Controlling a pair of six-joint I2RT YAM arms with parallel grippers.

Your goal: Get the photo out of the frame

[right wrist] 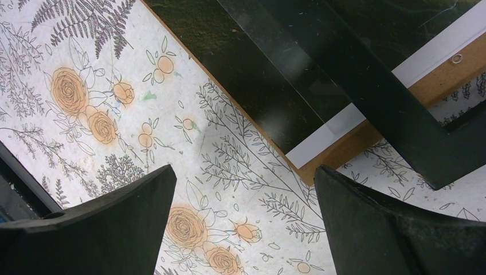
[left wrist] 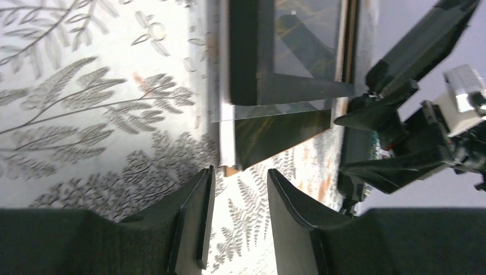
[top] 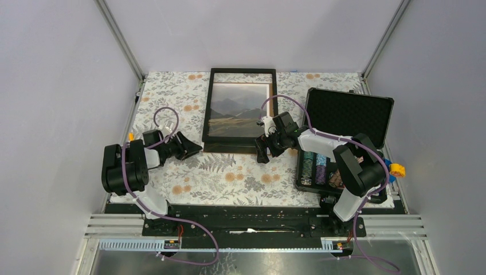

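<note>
The photo lies flat against the backing board, so next my left gripper pinches only the photo's near corner (left wrist: pixel 229 160) and peels it up before it pulls the photo out.
The black frame (top: pixel 243 73) lies flat at the back middle of the floral cloth. The photo (top: pixel 238 109) shows inside it, and its near end sticks out past the frame's near edge on a brown backing board. In the left wrist view the frame corner (left wrist: pixel 246 57) lies over the photo (left wrist: pixel 281 134). My left gripper (left wrist: pixel 240 175) is open and empty just short of the photo's near left corner. In the right wrist view the frame (right wrist: pixel 401 114) overlaps the photo (right wrist: pixel 252 74) and board (right wrist: pixel 344 152). My right gripper (right wrist: pixel 245 172) is open and empty beside their near right corner.
An open black case (top: pixel 347 109) with poker chips (top: pixel 315 166) stands on the right, close beside my right arm. The floral cloth (top: pixel 229 177) covers the table. Grey walls enclose the back and sides. My left gripper (top: pixel 192 147) and right gripper (top: pixel 265 153) flank the frame's near edge.
</note>
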